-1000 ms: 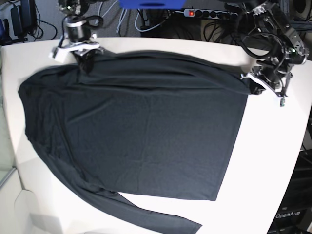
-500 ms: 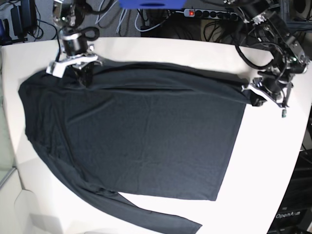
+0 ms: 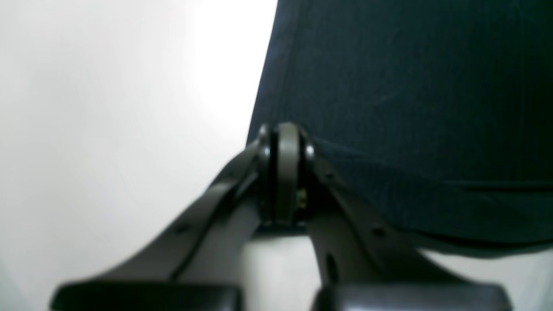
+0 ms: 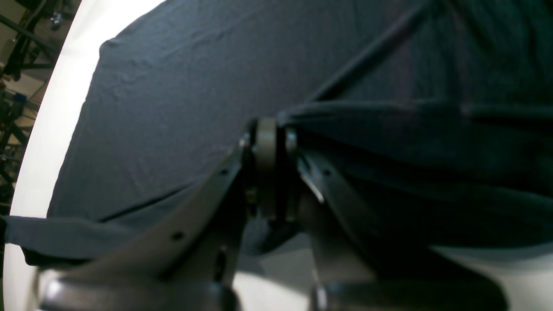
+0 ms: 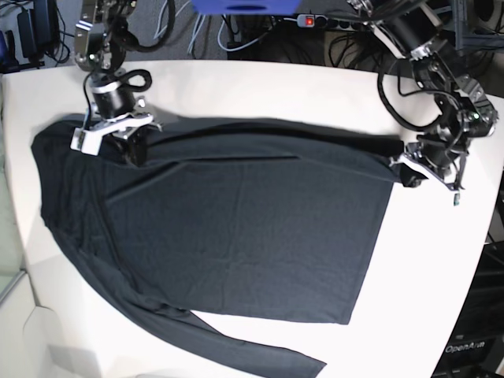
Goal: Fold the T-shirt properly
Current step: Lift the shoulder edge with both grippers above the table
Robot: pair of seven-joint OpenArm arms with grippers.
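Next, my left gripper lets go of the T-shirt's near corner on the shirt's side edge (image 5: 373,224) (image 3: 277,67), just in front of the low fold. The T-shirt now lies spread on the white table.
The black long-sleeved T-shirt (image 5: 244,228) lies spread on the white table (image 5: 441,268), with one sleeve (image 5: 260,354) running to the far edge. My left gripper (image 5: 409,175) is shut on the shirt's near left corner. In the left wrist view the gripper (image 3: 283,134) has its tips pressed together at the edge of the fabric (image 3: 410,86). My right gripper (image 5: 132,150) is shut on the near right edge. In the right wrist view the gripper (image 4: 268,125) pinches a raised fold of the cloth (image 4: 173,108). The near edge is drawn over the shirt's body as a low fold.
A power strip with a red switch (image 5: 331,21) and loose cables lie past the table's edge. The table's curved right edge is close to the shirt's shoulder. Bare table shows at the left and along the near side.
Both grippers have moved toward the far side with the shirt's near edge in them, drawing that edge over the shirt. The strip of bare table on the near side of the shirt has widened.
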